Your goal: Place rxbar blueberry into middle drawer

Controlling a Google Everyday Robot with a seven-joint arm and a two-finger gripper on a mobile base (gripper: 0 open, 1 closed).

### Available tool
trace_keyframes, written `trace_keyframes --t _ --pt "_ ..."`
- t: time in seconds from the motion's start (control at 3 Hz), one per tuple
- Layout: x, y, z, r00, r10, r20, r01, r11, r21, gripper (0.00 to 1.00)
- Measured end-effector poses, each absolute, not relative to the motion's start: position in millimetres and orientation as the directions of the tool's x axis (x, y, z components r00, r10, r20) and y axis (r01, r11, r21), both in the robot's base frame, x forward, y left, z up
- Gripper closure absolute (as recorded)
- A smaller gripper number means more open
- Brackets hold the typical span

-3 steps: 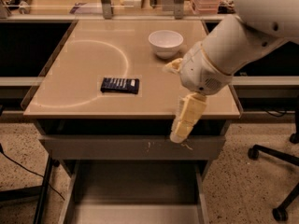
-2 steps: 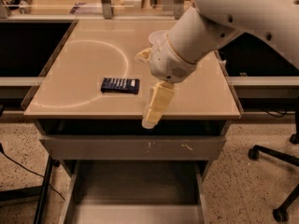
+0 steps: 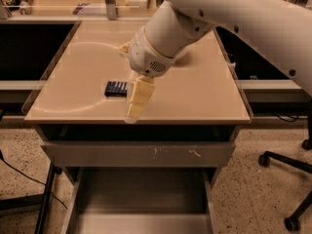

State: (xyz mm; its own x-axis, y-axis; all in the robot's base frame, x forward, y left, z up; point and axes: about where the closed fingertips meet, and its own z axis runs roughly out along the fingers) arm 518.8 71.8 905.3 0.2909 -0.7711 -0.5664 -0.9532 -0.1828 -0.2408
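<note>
Next, I move my gripper to the uncovered end (image 3: 112,88) of the rxbar blueberry on the tan tabletop and close it there.
The rxbar blueberry (image 3: 116,88), a small flat dark navy bar, lies on the tan tabletop (image 3: 195,96) left of centre. My gripper (image 3: 132,112) hangs from the big white arm (image 3: 234,18) and points down toward the table's front edge. It sits just right of the bar and in front of it, covering the bar's right end. The middle drawer (image 3: 141,196) is pulled out below the table, a wide grey tray with a plain floor and nothing in it.
A shut grey drawer front (image 3: 139,154) with pale scratch marks sits just under the tabletop. An office chair base (image 3: 287,189) stands on the speckled floor at the right. Black cables (image 3: 24,179) run at the left. Dark counters flank the table.
The arm has swung left across the table, carrying the gripper from the right front corner to right beside the bar. The white bowl is now hidden behind the arm. The bar has not moved.
</note>
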Motion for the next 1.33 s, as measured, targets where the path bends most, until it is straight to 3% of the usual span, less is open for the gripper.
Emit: trace_keyframes --t 0.67,1.33 --pt "522 25 883 0.129 -0.800 -0.587 -0.982 -0.020 -0.189 0.00" --pt "604 16 879 0.128 -0.793 -0.595 -0.975 0.009 -0.221 0.00"
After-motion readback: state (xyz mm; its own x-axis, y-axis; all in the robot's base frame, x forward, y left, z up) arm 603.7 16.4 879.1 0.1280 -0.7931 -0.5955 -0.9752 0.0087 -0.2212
